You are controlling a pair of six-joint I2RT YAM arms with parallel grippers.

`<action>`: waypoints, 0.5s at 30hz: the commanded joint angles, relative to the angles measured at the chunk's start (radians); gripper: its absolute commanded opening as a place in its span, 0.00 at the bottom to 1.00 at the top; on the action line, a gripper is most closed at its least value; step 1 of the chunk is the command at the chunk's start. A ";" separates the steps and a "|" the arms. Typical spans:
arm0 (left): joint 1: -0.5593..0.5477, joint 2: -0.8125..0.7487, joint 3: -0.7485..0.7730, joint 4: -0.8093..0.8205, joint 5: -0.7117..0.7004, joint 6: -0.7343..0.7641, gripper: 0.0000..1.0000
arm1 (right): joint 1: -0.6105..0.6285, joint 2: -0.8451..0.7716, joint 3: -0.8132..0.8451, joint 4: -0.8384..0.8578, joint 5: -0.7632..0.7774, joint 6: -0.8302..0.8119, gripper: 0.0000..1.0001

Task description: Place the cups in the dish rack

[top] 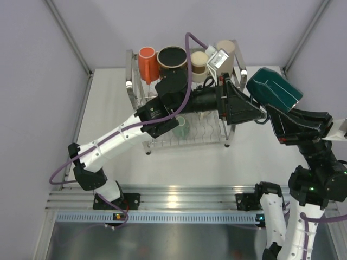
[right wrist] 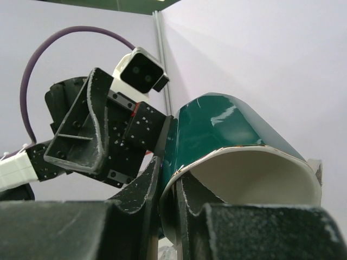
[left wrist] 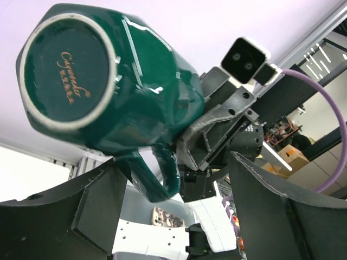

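The mug's handle sits shallow at the open fingers of my left gripper, so I need to bring the mug nearer before that gripper closes around the handle's outer bar [left wrist: 153, 188].
A dark teal mug [top: 274, 92] hangs in the air right of the dish rack [top: 162, 144]. My right gripper [right wrist: 174, 197] is shut on its rim, one finger inside the white interior and one outside. My left gripper [left wrist: 179, 203] reaches across from the left and stands open, its fingers either side of the mug's handle [left wrist: 160, 173] without touching it. On the rack's upper tier stand an orange cup [top: 147, 64], a large black cup [top: 172, 58], a brown-cream paper cup [top: 199, 64] and a tall beige cup [top: 230, 51]. A green cup [top: 180, 129] sits lower, partly hidden by my left arm.
The rack stands at the back middle of the white table [top: 135, 168]. A metal rail [top: 179, 195] runs along the near edge by the arm bases. Slanted frame poles [top: 68, 38] rise at both back corners.
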 commanded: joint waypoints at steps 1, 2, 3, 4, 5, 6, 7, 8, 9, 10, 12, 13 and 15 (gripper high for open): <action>-0.008 -0.001 -0.026 0.066 0.018 -0.024 0.78 | 0.013 -0.026 -0.003 0.139 0.003 -0.014 0.00; -0.011 -0.005 -0.034 0.075 0.017 -0.024 0.78 | 0.013 -0.027 -0.006 0.142 -0.015 -0.011 0.00; -0.013 -0.007 -0.037 0.078 0.018 -0.026 0.78 | 0.014 -0.029 -0.007 0.141 -0.017 -0.014 0.00; -0.013 -0.009 -0.043 0.084 0.017 -0.029 0.76 | 0.014 -0.033 -0.009 0.135 -0.017 -0.020 0.00; -0.015 -0.009 -0.043 0.086 0.017 -0.032 0.75 | 0.014 -0.038 -0.011 0.128 -0.014 -0.032 0.00; -0.018 -0.007 -0.041 0.084 0.021 -0.037 0.74 | 0.014 -0.041 -0.012 0.127 -0.012 -0.032 0.00; -0.019 -0.006 -0.045 0.086 0.023 -0.040 0.70 | 0.014 -0.044 -0.014 0.128 -0.014 -0.034 0.00; -0.019 -0.005 -0.045 0.086 0.027 -0.044 0.67 | 0.016 -0.043 -0.011 0.125 -0.017 -0.035 0.00; -0.022 -0.007 -0.049 0.086 0.034 -0.047 0.63 | 0.014 -0.046 -0.008 0.121 -0.017 -0.046 0.00; -0.024 -0.009 -0.060 0.086 0.032 -0.049 0.54 | 0.014 -0.044 -0.007 0.118 -0.018 -0.050 0.00; -0.025 -0.015 -0.083 0.118 0.034 -0.058 0.42 | 0.017 -0.041 -0.007 0.121 -0.035 -0.055 0.00; -0.025 -0.028 -0.098 0.130 0.034 -0.064 0.37 | 0.017 -0.043 -0.007 0.118 -0.041 -0.060 0.00; -0.025 -0.038 -0.120 0.136 0.031 -0.058 0.20 | 0.022 -0.043 -0.009 0.102 -0.043 -0.078 0.00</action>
